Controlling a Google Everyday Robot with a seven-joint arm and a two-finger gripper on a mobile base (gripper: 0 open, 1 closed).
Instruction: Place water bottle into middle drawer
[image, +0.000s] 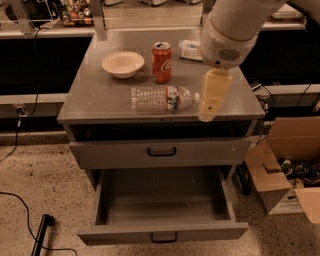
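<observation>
The robot's gripper needs to next move to the water bottle's red-green-white label band (177, 98), near the white cap, and grip it there.
The water bottle (162, 98) lies on its side on the grey cabinet top (95, 95), white cap pointing right, with a narrow red-green-white label band. My yellow gripper hangs from its white arm just right of the bottle's cap, above the top's front right part. The middle drawer (162, 210) is pulled open below, its inside bare, a small black handle on its front. The upper drawer front (160, 151) above it is shut.
A red soda can (161, 62) stands behind the bottle. A white bowl (123, 64) sits at the left. A bottle with a wide white label (190, 49) lies at the back. An open cardboard box (287, 167) stands on the floor at the right. A black cable (30, 212) lies at the left.
</observation>
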